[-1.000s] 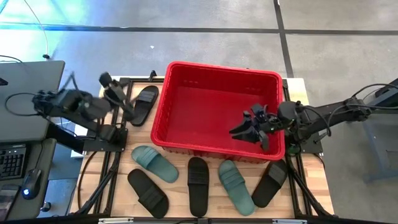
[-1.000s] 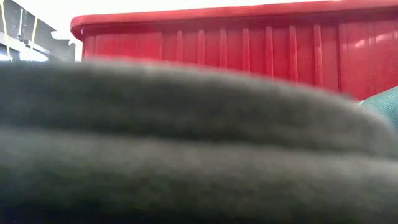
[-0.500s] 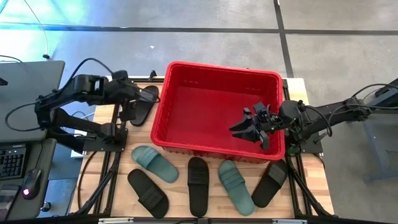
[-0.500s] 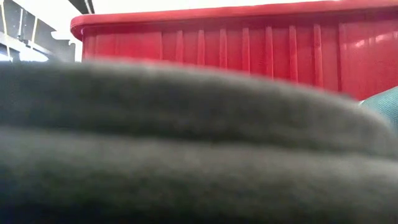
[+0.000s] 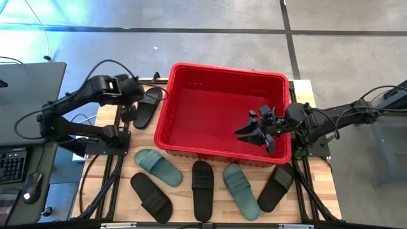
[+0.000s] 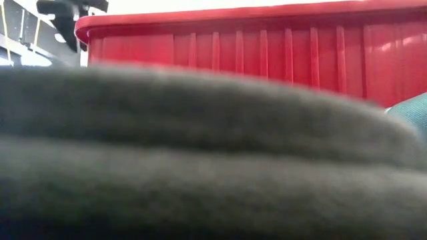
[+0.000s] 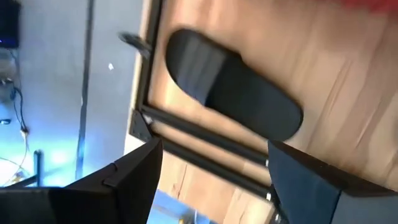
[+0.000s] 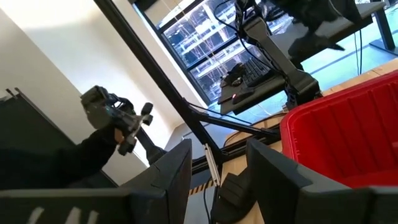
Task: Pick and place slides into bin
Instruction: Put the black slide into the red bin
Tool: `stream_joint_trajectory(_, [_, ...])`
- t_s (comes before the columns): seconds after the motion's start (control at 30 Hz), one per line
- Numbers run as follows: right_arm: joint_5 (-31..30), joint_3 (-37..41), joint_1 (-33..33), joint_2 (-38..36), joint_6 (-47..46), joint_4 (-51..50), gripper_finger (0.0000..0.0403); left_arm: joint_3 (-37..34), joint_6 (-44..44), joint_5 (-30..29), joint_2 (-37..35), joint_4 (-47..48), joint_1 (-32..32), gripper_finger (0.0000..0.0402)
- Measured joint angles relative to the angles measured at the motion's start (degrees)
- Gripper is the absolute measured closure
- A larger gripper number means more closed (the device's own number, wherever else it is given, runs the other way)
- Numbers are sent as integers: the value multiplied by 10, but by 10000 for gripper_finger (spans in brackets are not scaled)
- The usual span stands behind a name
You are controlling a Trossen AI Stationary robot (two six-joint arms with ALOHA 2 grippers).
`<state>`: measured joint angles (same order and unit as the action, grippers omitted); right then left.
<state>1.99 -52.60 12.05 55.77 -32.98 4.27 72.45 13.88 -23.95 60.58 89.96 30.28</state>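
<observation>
The far black slide sits beside the red bin. My left gripper goes there next and closes on its strap's edge (image 5: 146, 102) (image 7: 204, 101) nearest the black rail.
The red bin (image 5: 222, 95) stands at the table's middle. One black slide (image 5: 147, 107) lies flat to its left; it also shows in the left wrist view (image 7: 233, 93). Two teal slides (image 5: 158, 166) (image 5: 241, 189) and three black slides (image 5: 151, 197) (image 5: 202, 189) (image 5: 275, 187) lie flat along the near edge. My left gripper (image 5: 131, 105) (image 7: 214, 180) is open and empty, above the table just left of the far black slide. My right gripper (image 5: 257, 137) (image 8: 217, 180) is open and empty over the bin's right near corner.
In the low view a black slide (image 6: 200, 153) right in front of the camera hides most of the table; the bin's wall (image 6: 267, 47) rises behind it. Black frame rails (image 5: 117, 172) run along the table's left and right sides. A keyboard and a desk (image 5: 19, 159) stand left of the table.
My left arm has swung from the table's left side toward the far black slide and now has its gripper beside that slide; it has come into the low view at the top left. My right gripper and all the slides have kept still.
</observation>
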Motion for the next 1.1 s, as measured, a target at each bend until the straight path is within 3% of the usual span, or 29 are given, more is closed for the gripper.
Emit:
stream_joint_trajectory(0.17, [2,0,0,0,0,-11,260,-94,46,13,0,-36,22,126])
stream_joint_trajectory(0.33, [1,0,0,0,0,-24,261,-192,60,76,0,-155,48,126])
stream_joint_trajectory(0.47, [0,0,0,0,0,-25,260,-243,47,86,0,-221,84,126])
stream_joint_trajectory(0.63, [0,0,0,0,0,-25,261,-251,37,78,-21,-245,150,126])
stream_joint_trajectory(0.77, [0,0,0,0,0,-25,261,-245,37,37,-57,-246,216,126])
stream_joint_trajectory(0.9, [-19,0,0,0,0,-25,261,-245,-4,3,-73,-191,297,126])
stream_joint_trajectory(1.1, [-35,0,0,0,11,-25,261,-271,31,62,-70,-171,374,126])
